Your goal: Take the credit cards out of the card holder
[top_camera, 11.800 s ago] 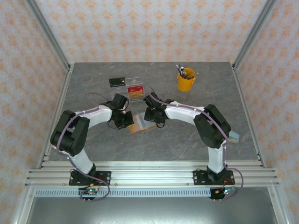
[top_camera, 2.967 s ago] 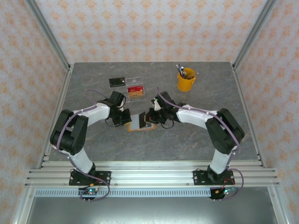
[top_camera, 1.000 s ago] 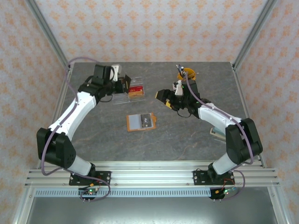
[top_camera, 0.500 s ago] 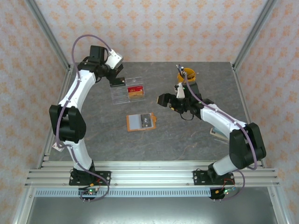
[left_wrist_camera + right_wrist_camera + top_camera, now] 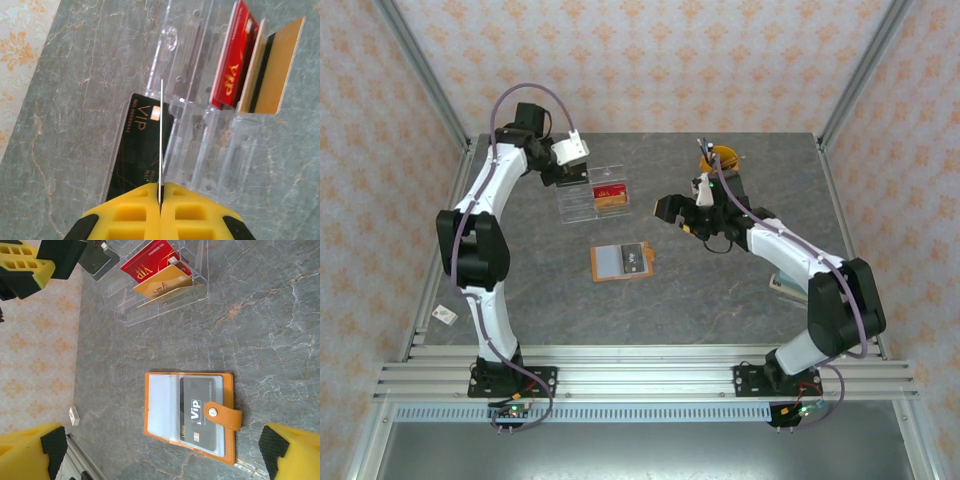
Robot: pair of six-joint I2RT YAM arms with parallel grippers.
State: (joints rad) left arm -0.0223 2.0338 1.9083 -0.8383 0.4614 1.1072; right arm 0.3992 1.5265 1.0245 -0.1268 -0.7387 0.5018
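My left gripper will release its black VIP card on top of the other black VIP card in the clear tray (image 5: pixel 576 182) (image 5: pixel 141 150).
The card holder (image 5: pixel 622 262) lies open and flat mid-table, orange-tan with a snap tab (image 5: pixel 220 416). A black VIP credit card (image 5: pixel 199 412) sits in its right pocket; the left pocket (image 5: pixel 161 405) looks grey and bare. My left gripper (image 5: pixel 563 170) hovers at the back left over the clear tray (image 5: pixel 578 200), shut on a thin card seen edge-on (image 5: pixel 161 130). Under it lies a black VIP card (image 5: pixel 137 145) in the tray. Red (image 5: pixel 232 65) and gold (image 5: pixel 272 70) cards stand in the tray. My right gripper (image 5: pixel 160 446) hangs open above the card holder, apart from it.
A yellow cup (image 5: pixel 718 172) with pens stands at the back right, just behind my right arm. A small white tag (image 5: pixel 444 315) lies near the table's left edge. Metal frame posts border the table on both sides.
My left gripper has risen from mid-table and moved back over the clear tray, still shut on the card. The right gripper's jaws have spread fully open; that arm rose and shifted a little.
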